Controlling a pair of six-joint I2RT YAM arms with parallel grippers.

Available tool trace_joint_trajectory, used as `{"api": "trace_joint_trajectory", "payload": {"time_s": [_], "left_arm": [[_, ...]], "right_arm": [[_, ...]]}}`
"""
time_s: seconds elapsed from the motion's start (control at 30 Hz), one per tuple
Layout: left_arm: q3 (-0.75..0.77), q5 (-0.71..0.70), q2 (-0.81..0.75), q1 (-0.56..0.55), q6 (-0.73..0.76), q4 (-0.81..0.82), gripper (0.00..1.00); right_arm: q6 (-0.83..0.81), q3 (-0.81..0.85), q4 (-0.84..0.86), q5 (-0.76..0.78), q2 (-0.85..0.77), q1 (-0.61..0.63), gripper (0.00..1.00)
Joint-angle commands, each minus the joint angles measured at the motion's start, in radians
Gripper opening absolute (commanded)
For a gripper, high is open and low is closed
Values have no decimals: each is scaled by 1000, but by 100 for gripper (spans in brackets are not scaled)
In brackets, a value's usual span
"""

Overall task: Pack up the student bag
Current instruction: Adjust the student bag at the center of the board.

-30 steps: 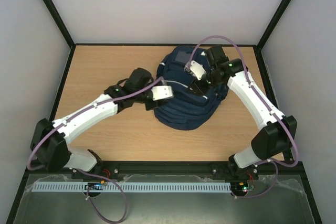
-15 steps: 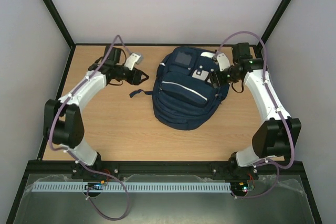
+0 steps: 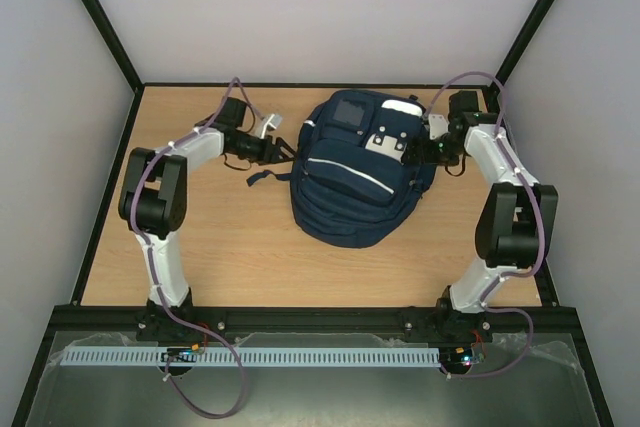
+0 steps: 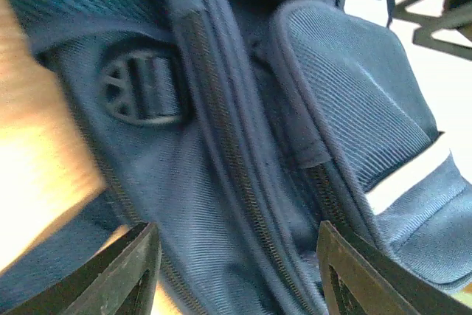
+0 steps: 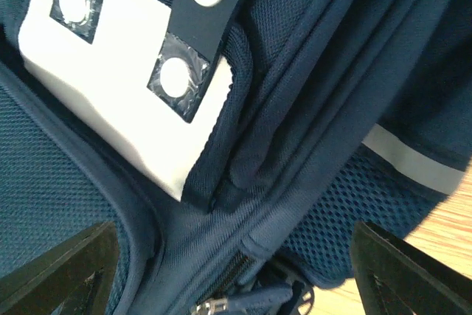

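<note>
The robot's left gripper needs to next close on the student bag's zip pull (image 3: 302,169), beside the end of the long white stripe that lies nearest that gripper.
The student bag (image 3: 350,182) is a navy backpack lying front-up at the back middle of the table, with white stripes and a light grey patch (image 3: 388,143). My left gripper (image 3: 287,148) is open at the bag's left side. In the left wrist view (image 4: 240,282) its fingers straddle the bag's side seams and a zip (image 4: 236,175), near a round plastic buckle (image 4: 136,88). My right gripper (image 3: 424,150) is open at the bag's right side. In the right wrist view (image 5: 236,285) it hovers over a zip pull (image 5: 214,305), below the white patch (image 5: 110,108).
A dark strap (image 3: 266,177) of the bag trails onto the wooden table (image 3: 200,247) to the bag's left. The enclosure's walls and black frame bars stand close behind both arms at the back corners.
Both arms left the top of the bag and swung out to the back sides. The left gripper then came right to the bag's left edge. The bag lies as it did before, front showing.
</note>
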Motion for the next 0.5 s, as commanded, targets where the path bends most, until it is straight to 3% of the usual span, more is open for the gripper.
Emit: {"api": "trace_joint_trajectory", "payload": {"time_s": [0.0, 0.17, 0.47], "left_arm": [[35, 63, 4, -69, 71, -68, 61], [-29, 53, -23, -102, 152, -141, 57], [-217, -19, -196, -115, 253, -157, 55]], "right_arm": [[15, 8, 3, -49, 70, 4, 85], [1, 86, -12, -116, 178, 30, 80], [-25, 254, -1, -129, 323, 209, 72]]}}
